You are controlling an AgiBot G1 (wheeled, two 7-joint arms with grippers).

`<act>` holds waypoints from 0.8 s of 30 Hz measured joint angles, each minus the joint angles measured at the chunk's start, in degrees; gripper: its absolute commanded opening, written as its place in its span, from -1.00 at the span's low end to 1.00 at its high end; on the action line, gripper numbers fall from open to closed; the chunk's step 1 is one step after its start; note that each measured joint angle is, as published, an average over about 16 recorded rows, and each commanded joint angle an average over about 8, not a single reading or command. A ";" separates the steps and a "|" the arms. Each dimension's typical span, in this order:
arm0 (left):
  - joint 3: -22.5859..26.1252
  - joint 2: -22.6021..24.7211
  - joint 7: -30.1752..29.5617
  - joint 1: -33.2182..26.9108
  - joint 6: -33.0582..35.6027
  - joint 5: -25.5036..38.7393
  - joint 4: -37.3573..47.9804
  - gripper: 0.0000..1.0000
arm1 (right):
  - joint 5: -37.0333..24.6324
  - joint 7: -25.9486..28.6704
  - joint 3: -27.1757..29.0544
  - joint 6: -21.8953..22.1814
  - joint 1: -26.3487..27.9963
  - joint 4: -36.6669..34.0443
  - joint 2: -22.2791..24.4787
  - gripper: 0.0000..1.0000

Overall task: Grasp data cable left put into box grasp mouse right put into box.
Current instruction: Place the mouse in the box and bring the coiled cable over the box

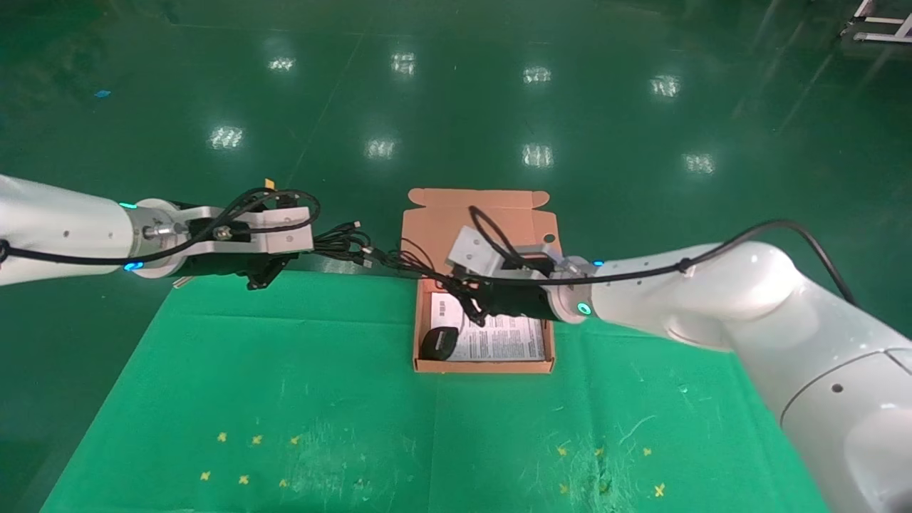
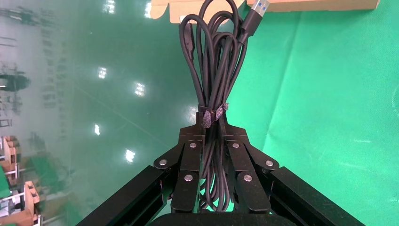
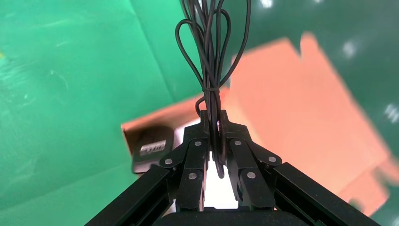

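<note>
The robot's right gripper needs to release the mouse's cord on the white printed sheet (image 1: 486, 301) (image 3: 227, 172) along the lid side of the box.
The data cable (image 1: 342, 246) (image 2: 214, 61), a strapped bundle of thick black loops with a USB plug (image 2: 256, 12), hangs in the air left of the box. My left gripper (image 1: 306, 249) (image 2: 212, 120) is shut on it, over the table's far edge. The salmon box (image 1: 484, 367) (image 3: 301, 108) lies open, its flap lid (image 1: 434, 221) folded back. The black mouse (image 1: 438, 342) (image 3: 150, 146) rests in the box's near left corner. My right gripper (image 1: 467, 292) (image 3: 212, 117) hovers over the box, shut on the mouse's thin tied cord (image 1: 420, 267) (image 3: 211, 56).
A white printed sheet (image 1: 499, 338) covers the box floor beside the mouse. The green cloth table (image 1: 285, 370) stretches out before the box, with small yellow marks near its front. Beyond the far edge is glossy green floor (image 1: 456, 107).
</note>
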 measured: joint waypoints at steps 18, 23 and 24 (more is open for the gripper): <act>0.20 1.68 0.96 1.02 -1.27 -0.57 0.94 -1.00 | 2.82 5.41 -3.95 2.72 -1.08 -3.72 1.04 1.00; 0.40 5.46 4.23 2.61 -4.13 -2.35 5.13 -1.00 | 2.90 5.42 -3.86 2.39 -0.72 -2.42 3.20 1.00; 0.40 6.46 5.21 3.02 -4.97 -2.88 6.31 -1.00 | 2.92 5.40 -3.89 2.34 -0.61 -2.13 3.84 1.00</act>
